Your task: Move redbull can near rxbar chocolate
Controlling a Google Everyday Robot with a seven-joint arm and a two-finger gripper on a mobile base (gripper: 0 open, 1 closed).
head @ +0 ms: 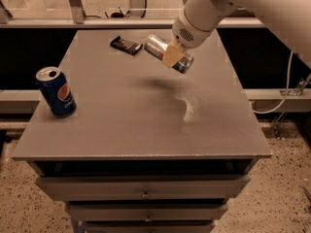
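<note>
My gripper has the redbull can. It will let go of it on the grey table (139, 57) just in front of the rxbar chocolate.
My gripper (172, 57) is shut on the redbull can (156, 44), a slim silver can held on its side in the air above the back middle of the grey table (141, 125). The can's silver end points left toward the rxbar chocolate (126, 45), a flat black bar lying at the back of the table. The can's end is just right of the bar. A tan finger pad (172, 56) crosses the can's middle. My white arm comes in from the upper right.
A dark-blue Pepsi can (57, 91) stands upright near the table's left edge. A pale smear (188, 102) marks the table's right half. Drawers (144, 193) sit below the front edge. A cable (282, 93) hangs at the right.
</note>
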